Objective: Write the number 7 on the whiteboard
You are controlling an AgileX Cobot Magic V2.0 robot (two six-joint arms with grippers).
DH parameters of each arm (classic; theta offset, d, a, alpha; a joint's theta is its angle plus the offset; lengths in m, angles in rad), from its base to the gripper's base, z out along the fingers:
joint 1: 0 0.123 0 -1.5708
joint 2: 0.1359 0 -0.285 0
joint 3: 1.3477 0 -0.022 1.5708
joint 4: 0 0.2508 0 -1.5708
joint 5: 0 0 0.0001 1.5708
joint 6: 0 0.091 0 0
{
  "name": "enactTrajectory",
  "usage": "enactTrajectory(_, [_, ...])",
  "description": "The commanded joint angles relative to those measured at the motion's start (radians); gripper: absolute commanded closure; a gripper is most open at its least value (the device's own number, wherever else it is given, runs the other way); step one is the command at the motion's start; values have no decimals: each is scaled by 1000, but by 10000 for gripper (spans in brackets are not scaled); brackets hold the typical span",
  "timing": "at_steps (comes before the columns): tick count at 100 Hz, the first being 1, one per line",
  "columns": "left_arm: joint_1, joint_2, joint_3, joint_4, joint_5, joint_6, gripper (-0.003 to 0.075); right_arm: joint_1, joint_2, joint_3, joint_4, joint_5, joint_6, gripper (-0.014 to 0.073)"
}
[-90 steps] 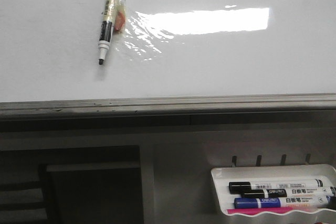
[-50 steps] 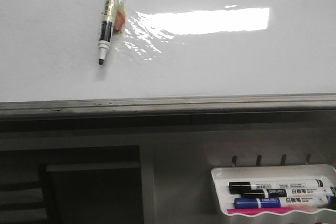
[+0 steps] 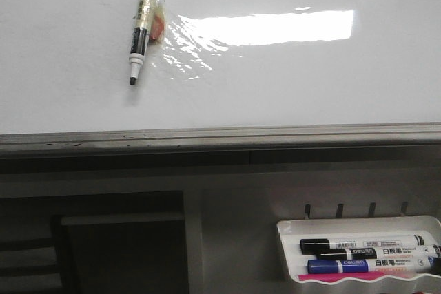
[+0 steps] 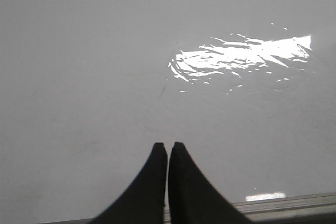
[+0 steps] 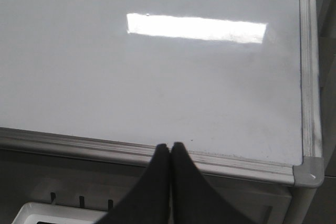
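My left gripper grips the taped marker's black band (image 3: pixel 140 41) next, between tape and tip, on the whiteboard.
The whiteboard (image 3: pixel 289 87) is glossy white with a grey edge strip (image 3: pixel 220 137), a bright glare and a wrinkled clear-film patch (image 3: pixel 186 49). An uncapped black-and-white marker (image 3: pixel 141 29) with tape round it lies on the board at the far left, tip toward me. No number 7 shows on the board; only a short faint dark line (image 4: pixel 163 90) shows in the left wrist view. My left gripper (image 4: pixel 168 145) is shut and empty above the board (image 4: pixel 79 77), near its front edge. My right gripper (image 5: pixel 170 145) is shut and empty above the edge strip (image 5: pixel 79 145). Neither gripper shows in the front view.
A small white tray (image 3: pixel 358 225) hangs below the board at the right and holds black and blue markers (image 3: pixel 365 256); its corner also shows in the right wrist view (image 5: pixel 31 211). The board's right front corner (image 5: pixel 310 174) is beside my right gripper. Dark shelving (image 3: pixel 117 239) lies below left.
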Motion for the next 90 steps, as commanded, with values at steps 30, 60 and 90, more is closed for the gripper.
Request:
enactTrajectory(30, [-5, -30, 35, -8, -71, -10, 741, 1, -17, 31, -13, -76, -3, 657])
enactTrajectory(60, [-5, -30, 35, -88, -71, -10, 741, 1, -17, 31, 70, -78, -3, 657])
enactTrajectory(90, [-5, -30, 35, -618, -83, -10, 741, 1, -17, 31, 458, -138, -3, 657])
